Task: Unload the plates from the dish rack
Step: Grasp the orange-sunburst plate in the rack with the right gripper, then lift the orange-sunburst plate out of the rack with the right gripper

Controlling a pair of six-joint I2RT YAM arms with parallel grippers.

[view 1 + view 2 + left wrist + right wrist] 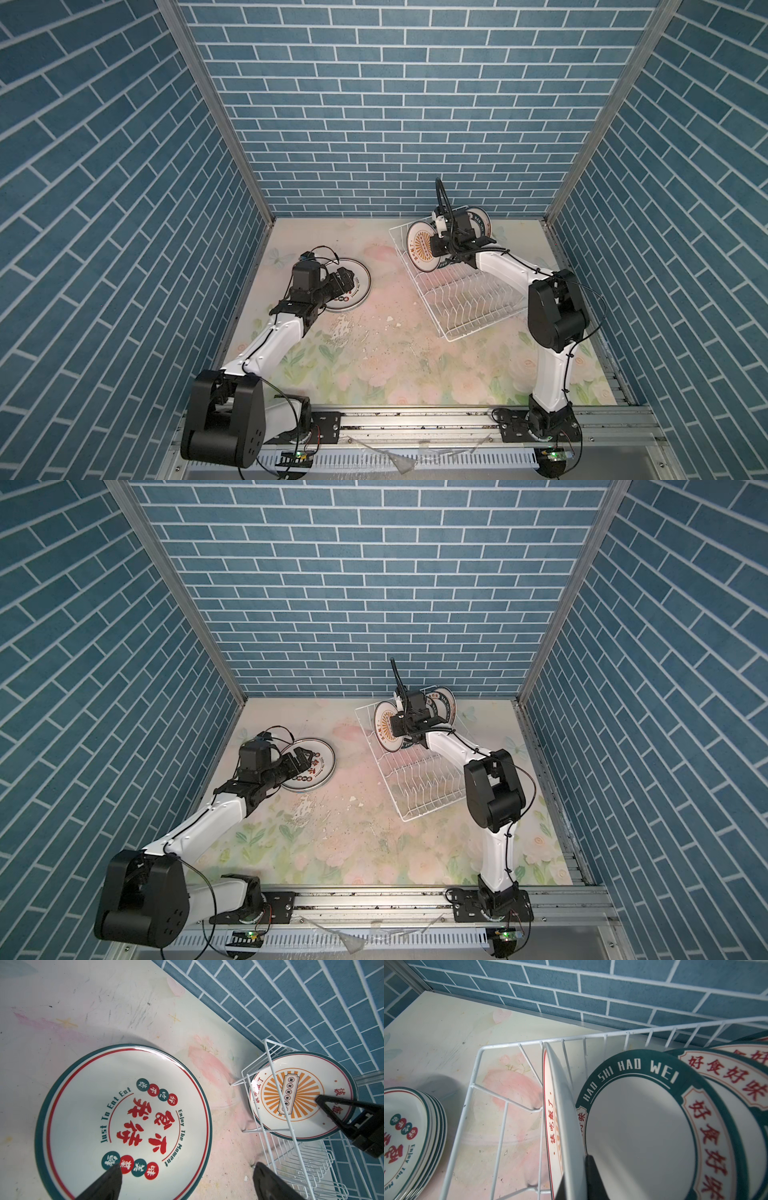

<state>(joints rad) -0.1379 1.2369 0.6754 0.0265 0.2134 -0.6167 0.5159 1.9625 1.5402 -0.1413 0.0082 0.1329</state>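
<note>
I should close my left gripper on the free rim of the sunburst plate [409, 244] [251, 1098], straight across from where my right gripper holds it.
The white wire dish rack [446, 334] [409, 814] [270, 1064] [475, 1084] stands at the back right of the table. At its far left end a sunburst plate [417, 249] [382, 727] [291, 1095] [562, 1115] stands on edge. My right gripper [435, 244] [397, 725] [575, 1178] is shut on its rim, one finger on each face. Behind it stand green-rimmed plates [639, 1126] [482, 222]. On the left, a stack of plates [353, 286] [316, 766] [124, 1122] [404, 1136] lies flat on the table. My left gripper [343, 282] [301, 762] [187, 1182] hangs open just above its near edge, holding nothing.
Blue brick walls close in the back and both sides; the rack nearly touches the back wall. Its near rows of prongs [469, 299] hold nothing. Small white chips [390, 318] lie on the floral tabletop. A metal rail [415, 419] runs along the front edge.
</note>
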